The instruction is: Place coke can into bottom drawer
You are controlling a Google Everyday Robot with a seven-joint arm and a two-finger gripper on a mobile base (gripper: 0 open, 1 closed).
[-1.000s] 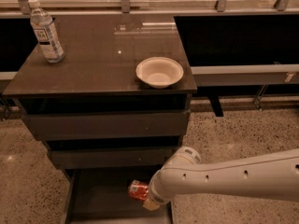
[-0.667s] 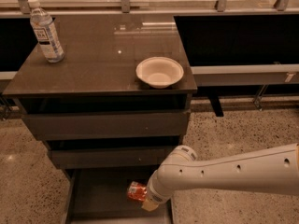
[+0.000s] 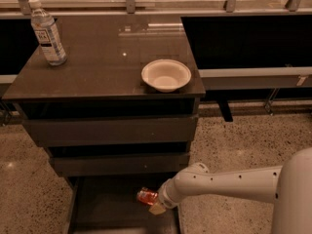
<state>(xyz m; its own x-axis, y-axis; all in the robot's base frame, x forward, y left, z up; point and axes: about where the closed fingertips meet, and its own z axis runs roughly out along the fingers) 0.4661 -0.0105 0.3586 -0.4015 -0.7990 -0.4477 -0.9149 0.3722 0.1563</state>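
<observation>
My gripper needs to let go of the coke can on the dark bottom (image 3: 131,213) near the middle of the open bottom drawer.
The coke can (image 3: 146,196) is small and red and lies tilted on its side, low over the open bottom drawer (image 3: 107,211). That drawer is pulled out under the dark cabinet and shows a flat dark floor. My gripper (image 3: 152,202) comes in from the right on the white arm and is shut on the can's right end. A beige finger (image 3: 157,209) shows just below the can. I cannot tell whether the can touches the drawer floor.
On the cabinet top stand a clear water bottle (image 3: 47,32) at the back left and a white bowl (image 3: 165,75) near the right front edge. The two upper drawers (image 3: 112,130) are closed. My white arm (image 3: 229,183) spans the speckled floor right of the drawer.
The arm has dropped lower and folded more, with its upright upper link now showing at the right. The can stays in the gripper at almost the same spot over the drawer's right part.
</observation>
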